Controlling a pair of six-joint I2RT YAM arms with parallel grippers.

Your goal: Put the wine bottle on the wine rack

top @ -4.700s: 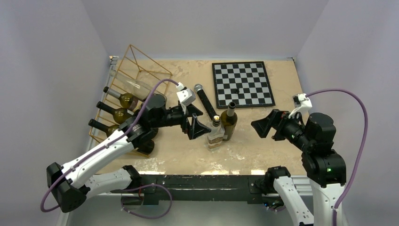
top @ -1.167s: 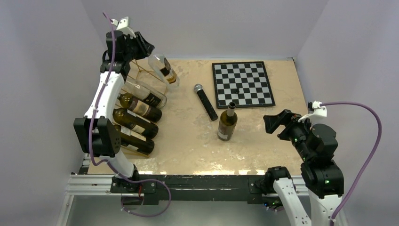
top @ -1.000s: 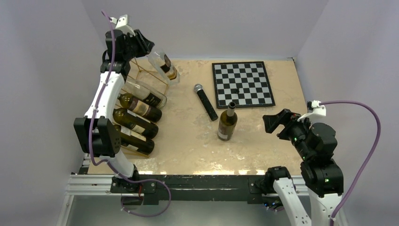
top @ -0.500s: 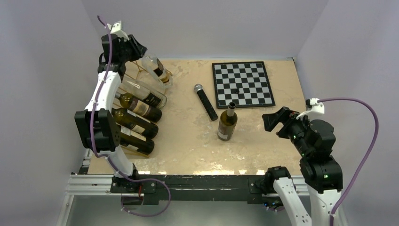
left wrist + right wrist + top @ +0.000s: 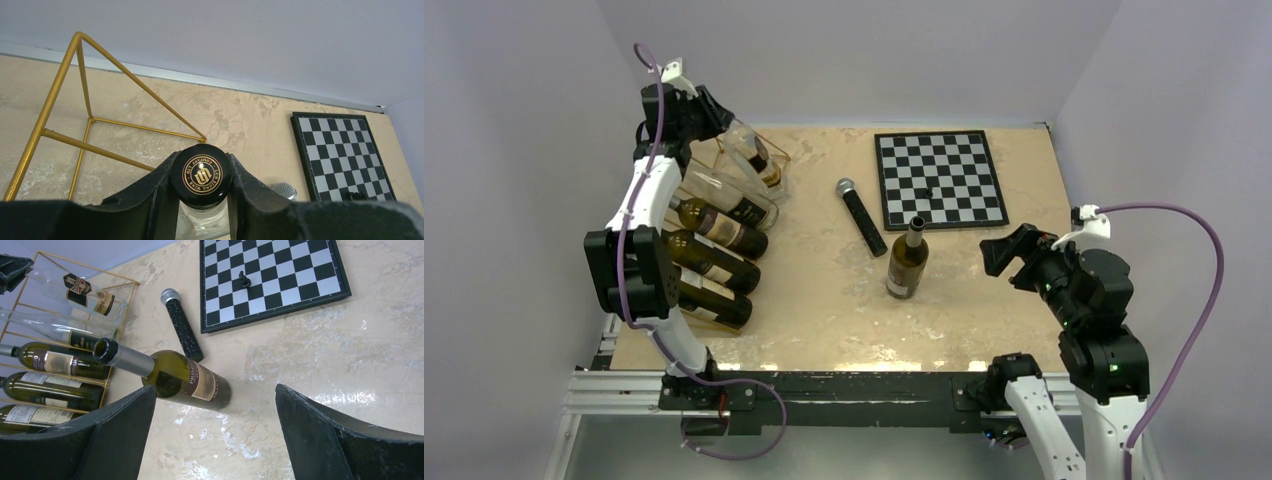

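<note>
Once the left gripper lets go, the clear wine bottle will rest on the wine rack (image 5: 744, 167) next to the other clear bottle.
My left gripper (image 5: 701, 110) is raised at the far left and shut on the black gold-printed cap (image 5: 202, 175) of a clear wine bottle (image 5: 754, 155). The bottle slopes down and to the right over the top of the gold wire wine rack (image 5: 781, 160), its base near the rack's right end. I cannot tell whether it touches the bars. Below it in the wine rack (image 5: 30, 325) lie another clear bottle (image 5: 729, 195) and three dark ones (image 5: 714, 258). My right gripper (image 5: 1009, 252) stands open and empty, at the right, facing an upright green bottle (image 5: 908, 262).
A black microphone (image 5: 861, 215) lies mid-table between the rack and the green bottle (image 5: 185, 377). A black-and-white chessboard (image 5: 940, 178) with one dark piece (image 5: 243, 279) lies at the back right. Grey walls close in the left, far and right sides.
My left arm has swung left and toward the back, bringing the clear bottle from beside the green bottle to over the rack's top. The right gripper has hardly moved.
</note>
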